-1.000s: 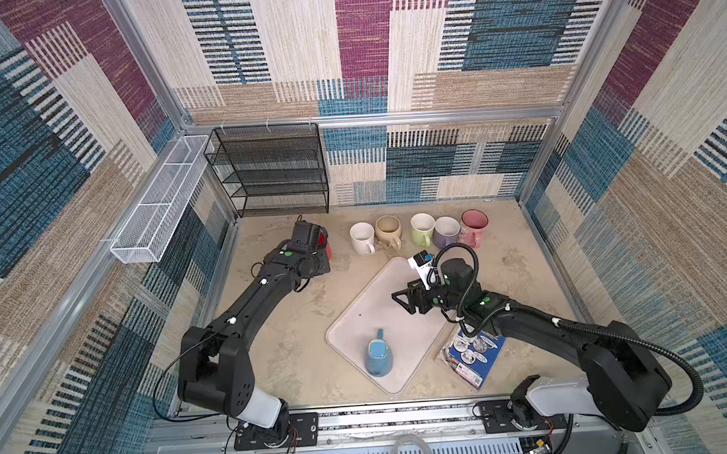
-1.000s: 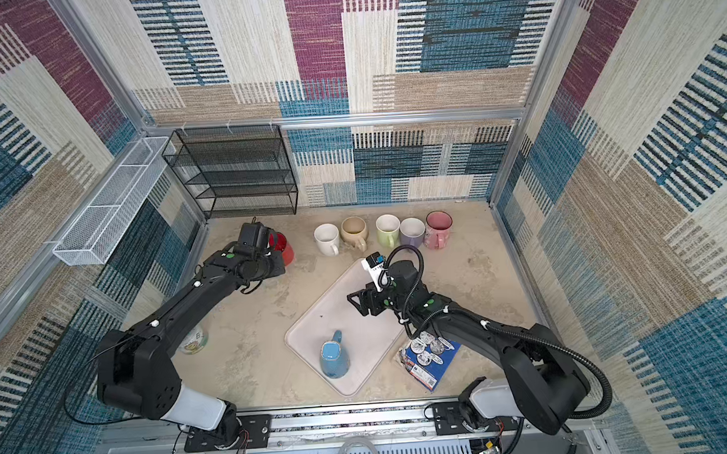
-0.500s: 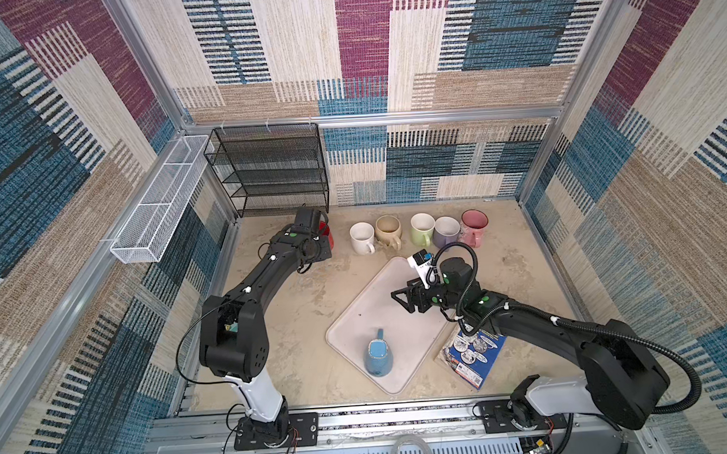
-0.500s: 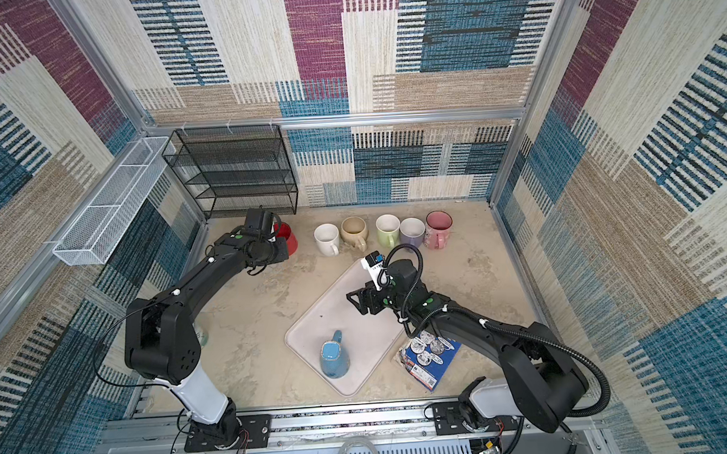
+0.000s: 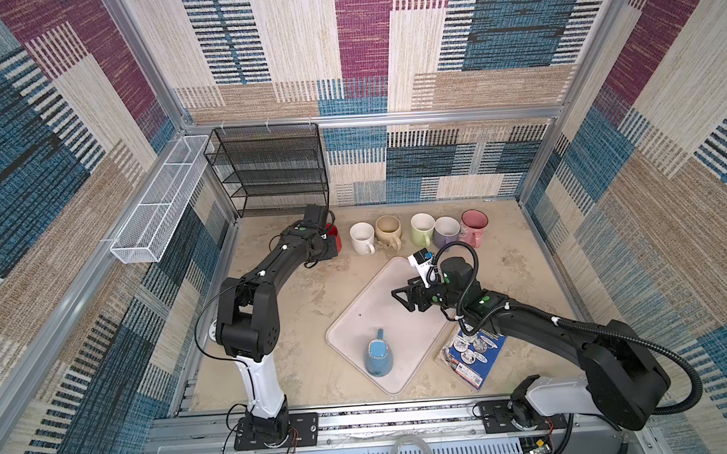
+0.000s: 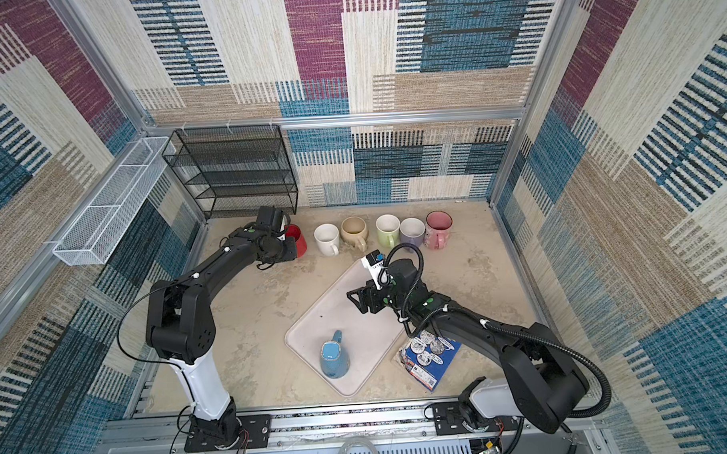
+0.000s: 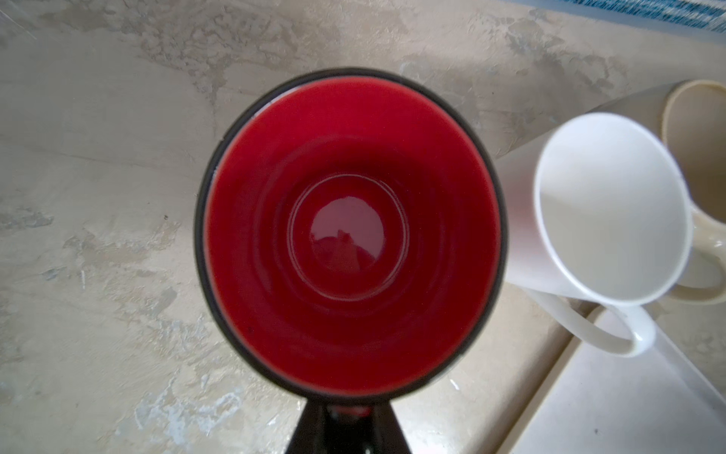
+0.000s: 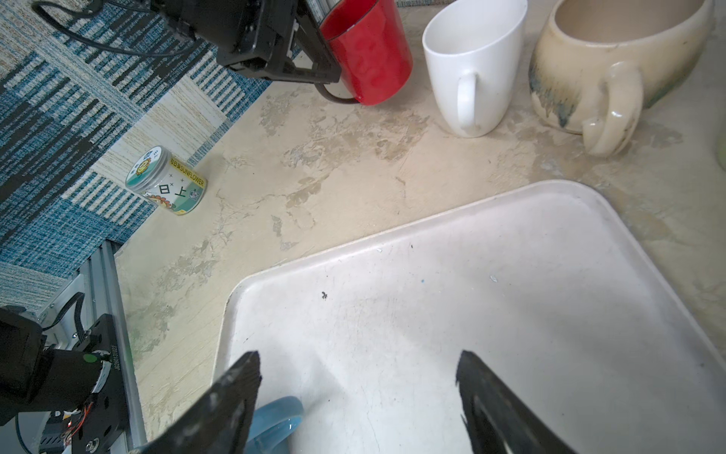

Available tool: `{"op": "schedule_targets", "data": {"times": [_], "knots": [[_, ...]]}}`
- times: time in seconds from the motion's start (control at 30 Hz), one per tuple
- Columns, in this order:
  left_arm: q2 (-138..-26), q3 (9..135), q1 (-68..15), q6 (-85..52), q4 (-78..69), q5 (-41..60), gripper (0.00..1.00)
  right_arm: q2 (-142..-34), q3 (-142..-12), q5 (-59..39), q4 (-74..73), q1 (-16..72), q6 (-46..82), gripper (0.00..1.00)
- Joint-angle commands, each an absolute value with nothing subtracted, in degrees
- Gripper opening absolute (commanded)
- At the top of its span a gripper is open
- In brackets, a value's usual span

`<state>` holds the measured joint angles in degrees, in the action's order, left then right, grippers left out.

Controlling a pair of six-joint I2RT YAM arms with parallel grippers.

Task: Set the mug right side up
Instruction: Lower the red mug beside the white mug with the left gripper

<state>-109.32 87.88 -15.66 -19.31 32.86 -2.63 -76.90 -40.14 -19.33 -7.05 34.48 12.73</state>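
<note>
I will use my left gripper to set the red mug down on the bare table (image 5: 339, 254) (image 7: 351, 257) next to the white mug.
A blue mug (image 5: 378, 358) (image 6: 334, 358) stands upside down, base up, near the front of the white tray (image 5: 381, 302) (image 6: 335, 312). Only its handle (image 8: 275, 420) shows in the right wrist view. My right gripper (image 5: 399, 295) (image 8: 357, 369) hangs open over the tray's middle, behind the blue mug, with nothing between its fingers. At the back left my left gripper (image 5: 331, 241) (image 7: 347, 412) is shut on the handle of a red mug (image 7: 347, 236) (image 8: 365, 51). That mug has its mouth up and leans a little. Whether its base touches the table I cannot tell.
A row of upright mugs lines the back: white (image 5: 362, 236), beige (image 5: 389, 231), green (image 5: 422, 228), lavender (image 5: 447, 231), pink (image 5: 474, 224). A black wire rack (image 5: 268, 169) and a white basket (image 5: 157, 202) stand back left. A blue packet (image 5: 474, 353) lies right of the tray, a small jar (image 8: 165, 181) by the left wall.
My left arm has lowered the red mug a little and carried it slightly back and right, closer to the white mug. The right arm and the blue mug have not moved.
</note>
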Motion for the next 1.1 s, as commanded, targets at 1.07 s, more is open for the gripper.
{"op": "schedule_targets", "data": {"times": [1.07], "knots": [[-114.04, 89.47, -18.15, -19.46, 32.32, -2.62, 0.27, -75.15, -41.08, -18.74, -5.76, 34.46, 11.95, 0.81]]}}
